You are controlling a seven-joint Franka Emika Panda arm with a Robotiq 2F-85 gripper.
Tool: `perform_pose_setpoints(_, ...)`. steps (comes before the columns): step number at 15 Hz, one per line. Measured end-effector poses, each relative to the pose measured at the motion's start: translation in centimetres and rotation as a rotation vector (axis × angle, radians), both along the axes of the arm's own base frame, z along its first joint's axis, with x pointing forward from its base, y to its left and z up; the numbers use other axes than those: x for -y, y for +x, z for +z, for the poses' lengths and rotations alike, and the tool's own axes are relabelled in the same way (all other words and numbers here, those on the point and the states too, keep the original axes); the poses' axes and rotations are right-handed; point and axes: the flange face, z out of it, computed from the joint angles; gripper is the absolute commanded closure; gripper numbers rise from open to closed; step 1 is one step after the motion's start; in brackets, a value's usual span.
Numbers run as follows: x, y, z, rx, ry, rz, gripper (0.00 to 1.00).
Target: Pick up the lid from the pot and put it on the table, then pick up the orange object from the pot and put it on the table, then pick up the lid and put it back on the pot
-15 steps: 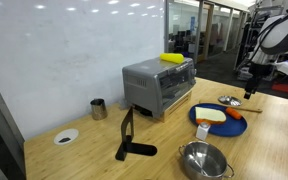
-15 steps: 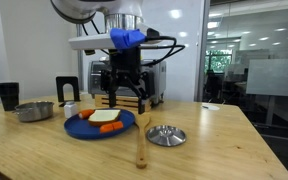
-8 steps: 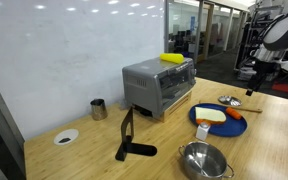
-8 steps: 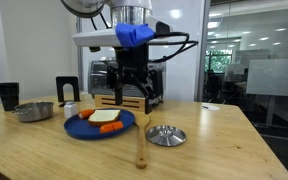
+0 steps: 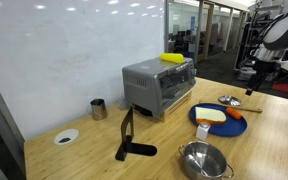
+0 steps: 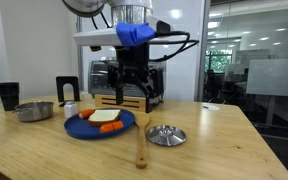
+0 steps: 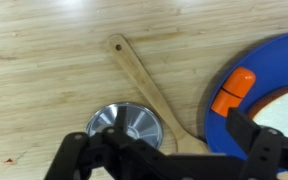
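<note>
The robot's gripper will next go to the lid's knob [image 5: 229,99] next to the wooden spoon and close there, because the lid goes back on the pot.
The pot [image 5: 204,160] [image 6: 34,111] stands uncovered near one end of the table [image 5: 134,130]. The lid [image 5: 228,100] [image 6: 165,135] [image 7: 124,125] lies flat on the wood beside the blue plate. The orange object [image 6: 111,128] [image 7: 233,90] [image 5: 236,113] rests on the plate's edge. My gripper [image 6: 132,104] [image 5: 250,92] [image 7: 169,160] hangs open above the plate and lid, holding nothing. In the wrist view the lid is below its left finger and the orange object is near its right finger.
A blue plate [image 6: 79,127] [image 7: 274,55] holds a bread slice. A wooden spoon [image 7: 144,85] [image 6: 141,150] lies between lid and plate. A toaster oven [image 5: 157,85] with a yellow item on top, a black stand [image 5: 129,140], a metal cup [image 5: 98,108] and a small white dish [image 5: 65,137] stand further along.
Over the first half second the gripper shifted slightly sideways above the plate and rose a little. Since then nothing has moved; the jaws stayed open.
</note>
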Motion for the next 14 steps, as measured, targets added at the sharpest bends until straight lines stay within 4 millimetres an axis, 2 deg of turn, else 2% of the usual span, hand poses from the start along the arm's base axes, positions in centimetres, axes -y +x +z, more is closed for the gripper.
perform_pose_setpoints(11, 0.0, -0.12, -0.12, -0.007, 0.008, -0.004, 0.0)
perform_pose_setpoints(14, 0.59, -0.37, -0.33, -0.012, 0.014, -0.022, 0.0)
